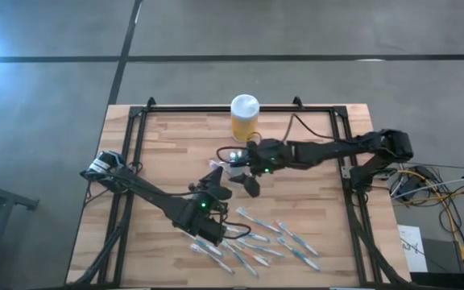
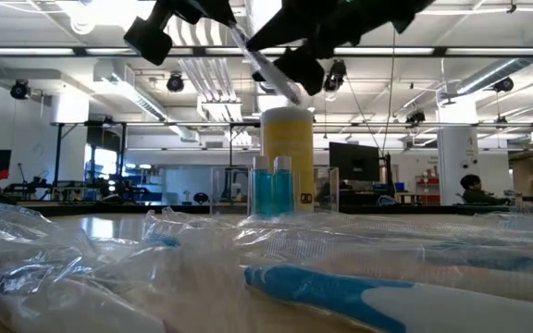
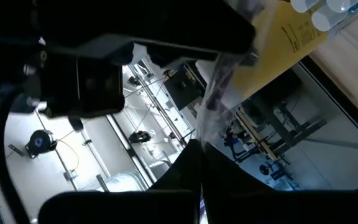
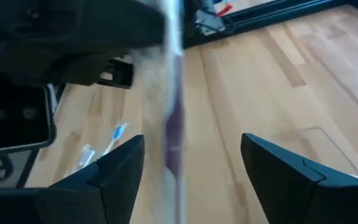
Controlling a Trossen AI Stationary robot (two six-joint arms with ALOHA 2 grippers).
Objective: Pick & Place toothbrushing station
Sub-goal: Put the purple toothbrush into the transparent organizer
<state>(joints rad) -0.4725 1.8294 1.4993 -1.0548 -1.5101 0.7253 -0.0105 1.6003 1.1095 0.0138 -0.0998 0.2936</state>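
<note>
The toothbrush lies at a slant along the fingers of the robot's left gripper, so next the right gripper takes its purple handle (image 4: pixel 174 130) and stands it upright before the left gripper takes it back.
My left gripper (image 3: pixel 199 163) is shut on a toothbrush in a clear wrapper (image 3: pixel 216 93), held in the air above the middle of the table (image 1: pixel 167 137). My right gripper (image 4: pixel 191 140) is open. Its two fingers stand on either side of the same toothbrush (image 4: pixel 173 112) with a gap on each side. In the high view the two grippers meet at mid-table, left (image 1: pixel 218 179) and right (image 1: pixel 244 171). The toothbrushing station (image 2: pixel 271 190), a small see-through holder with blue tubes, stands on the table in front of the yellow jar. My left gripper pinches one end of the wrapped toothbrush (image 3: pixel 202 144) between its two shut fingers. The brush runs on past the fingers, along their line, toward my right gripper. It is lifted clear of the table and shows slanted in the low view (image 2: pixel 266 67).
A tall yellow jar with a white lid (image 1: pixel 245 117) stands at the far middle of the table. Several wrapped toothbrushes (image 1: pixel 256 242) lie near the front edge. Black frame rails (image 1: pixel 135 161) run along the table's sides. A person (image 2: pixel 475 190) sits in the room behind.
</note>
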